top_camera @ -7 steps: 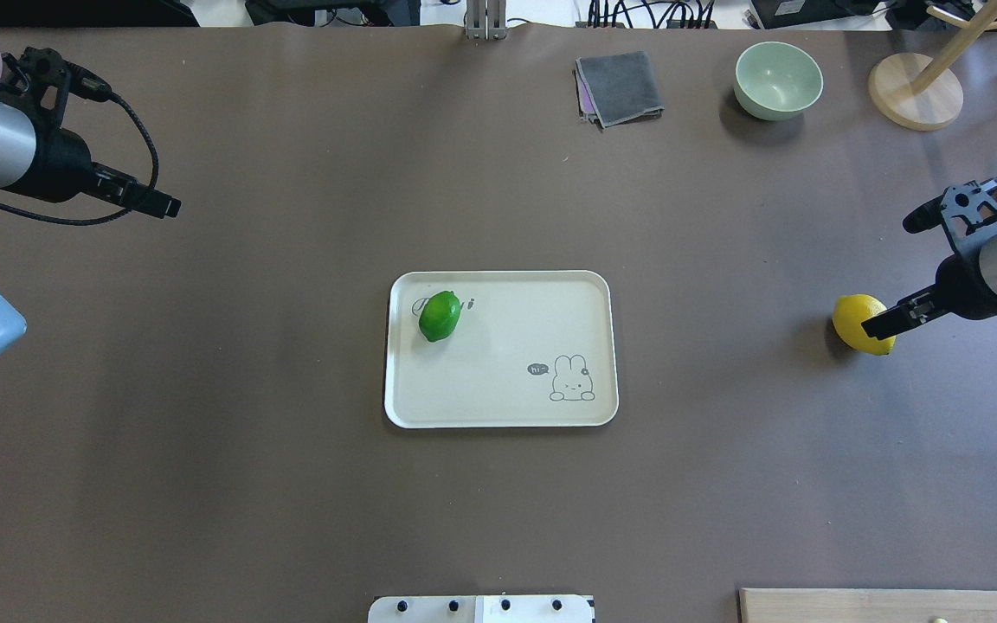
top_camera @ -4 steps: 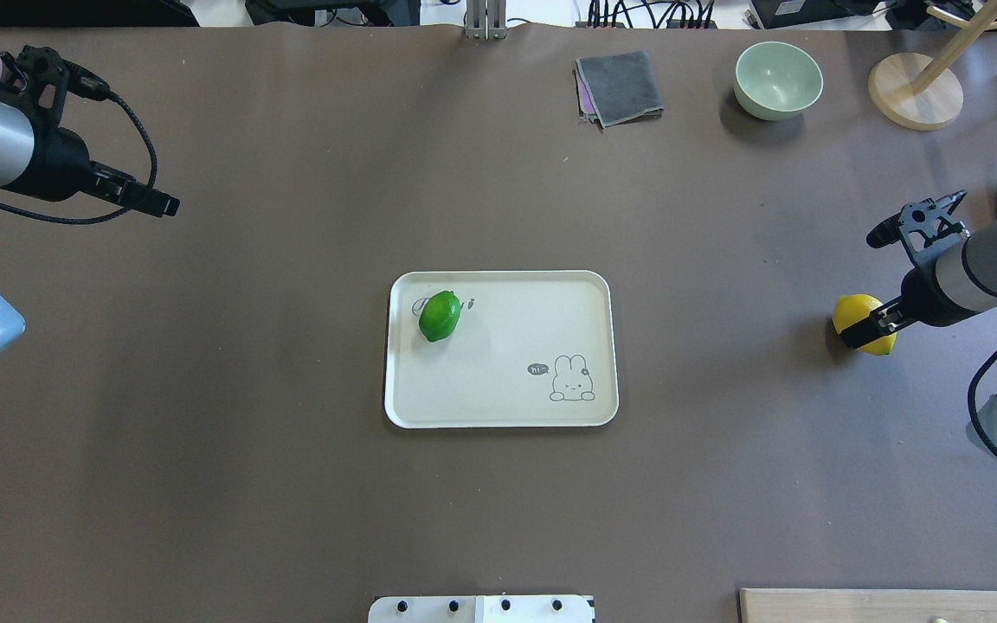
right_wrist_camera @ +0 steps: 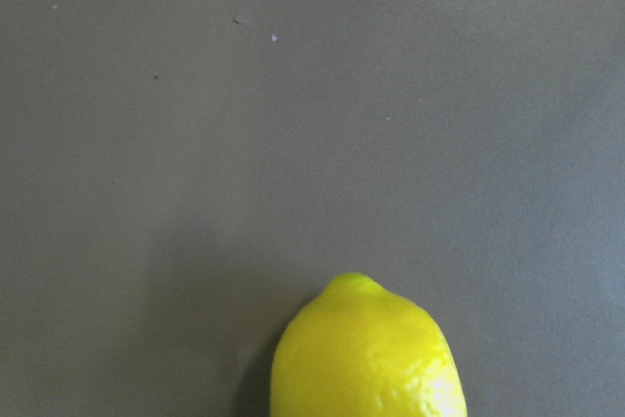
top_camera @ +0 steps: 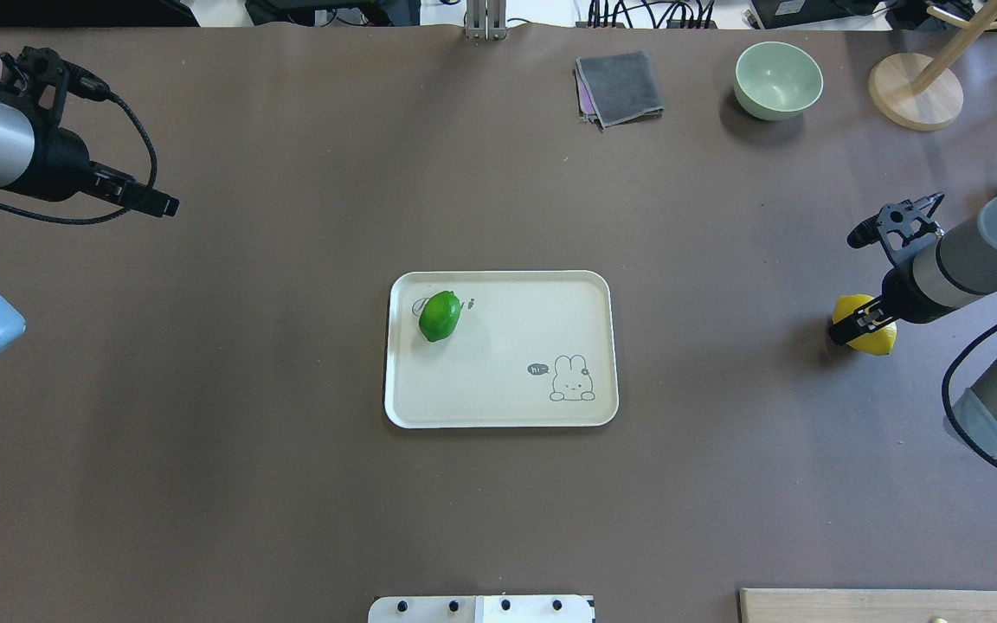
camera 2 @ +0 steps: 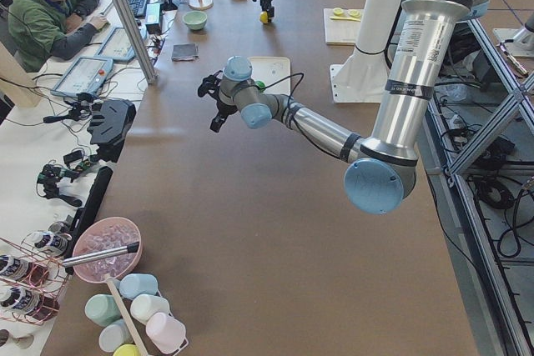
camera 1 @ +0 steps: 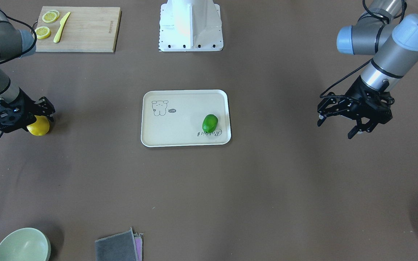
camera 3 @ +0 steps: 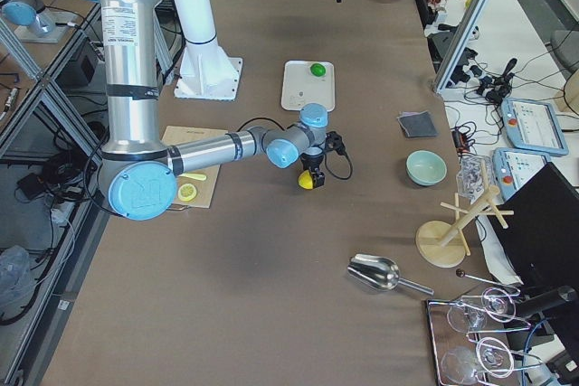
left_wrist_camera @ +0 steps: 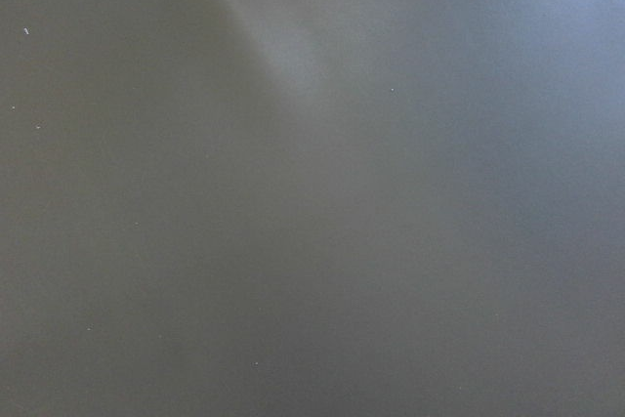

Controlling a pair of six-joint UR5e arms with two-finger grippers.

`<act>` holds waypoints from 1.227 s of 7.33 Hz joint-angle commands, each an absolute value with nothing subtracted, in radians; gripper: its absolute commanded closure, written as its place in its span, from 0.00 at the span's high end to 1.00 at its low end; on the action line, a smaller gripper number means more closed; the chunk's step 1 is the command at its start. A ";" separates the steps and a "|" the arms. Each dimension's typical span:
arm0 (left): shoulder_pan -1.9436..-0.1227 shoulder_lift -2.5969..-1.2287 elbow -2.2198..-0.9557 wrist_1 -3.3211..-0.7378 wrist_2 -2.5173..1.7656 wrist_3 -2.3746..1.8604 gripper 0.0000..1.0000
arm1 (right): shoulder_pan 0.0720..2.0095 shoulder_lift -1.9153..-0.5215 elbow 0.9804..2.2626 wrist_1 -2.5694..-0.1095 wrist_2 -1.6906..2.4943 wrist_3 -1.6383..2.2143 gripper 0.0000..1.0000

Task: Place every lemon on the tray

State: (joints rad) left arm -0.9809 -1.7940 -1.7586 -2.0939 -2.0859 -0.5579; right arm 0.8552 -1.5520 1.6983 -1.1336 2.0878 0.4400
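Next, I set the yellow lemon on the cream tray (camera 1: pixel 161 127) with my right gripper, next to the little animal drawing.
The green lemon (top_camera: pixel 440 315) lies on the cream tray (top_camera: pixel 507 398) near its far-left corner, and also shows in the front view (camera 1: pixel 209 123). The yellow lemon (top_camera: pixel 884 341) sits on the table far to the right of the tray, and shows in the front view (camera 1: pixel 39 127) and at the bottom of the right wrist view (right_wrist_camera: pixel 366 358). My right gripper (top_camera: pixel 846 332) hangs directly over it, pointing down, and looks open with its fingers beside the fruit. My left gripper (camera 1: pixel 336 127) is open and empty, held above bare table far left of the tray.
A mint bowl (top_camera: pixel 777 80), a folded grey cloth (top_camera: pixel 620 86) and a wooden stand (top_camera: pixel 914 91) are at the far right. A cutting board (camera 1: pixel 78 29) with lemon slices and a yellow knife lies near the robot base. A metal scoop (camera 3: pixel 380 270) lies beyond the yellow lemon.
My right arm has moved and its gripper has come down nearly straight toward the yellow lemon. The lemon, tray and left arm have not moved.
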 commanded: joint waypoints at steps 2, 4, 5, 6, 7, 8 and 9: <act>-0.979 -1.798 -1.758 -2.094 -2.085 -0.563 1.00 | 0.856 -1.517 1.765 -1.147 2.091 0.475 0.00; -0.977 -1.799 -1.756 -2.094 -2.085 -0.565 1.00 | 0.788 -1.378 1.760 -1.151 2.088 0.808 0.00; -0.977 -1.801 -1.756 -2.095 -2.085 -0.566 1.00 | 0.726 -1.297 1.756 -1.150 2.073 1.000 0.00; -0.976 -1.801 -1.756 -2.095 -2.085 -0.566 1.00 | 0.668 -1.228 1.749 -1.154 2.007 1.091 0.00; -0.976 -1.801 -1.756 -2.097 -2.085 -0.566 1.00 | 0.625 -1.154 1.727 -1.182 1.959 1.188 0.00; -0.976 -1.802 -1.755 -2.098 -2.085 -0.566 1.00 | 0.576 -1.061 1.706 -1.289 1.900 1.280 0.00; -0.976 -1.802 -1.755 -2.098 -2.085 -0.568 1.00 | 0.527 -0.986 1.685 -1.404 1.800 1.316 0.00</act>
State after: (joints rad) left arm -0.9757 -1.8019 -1.7554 -2.0977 -2.0847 -0.5664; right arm 0.5901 -1.0889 1.7115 -1.2755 1.9063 1.2375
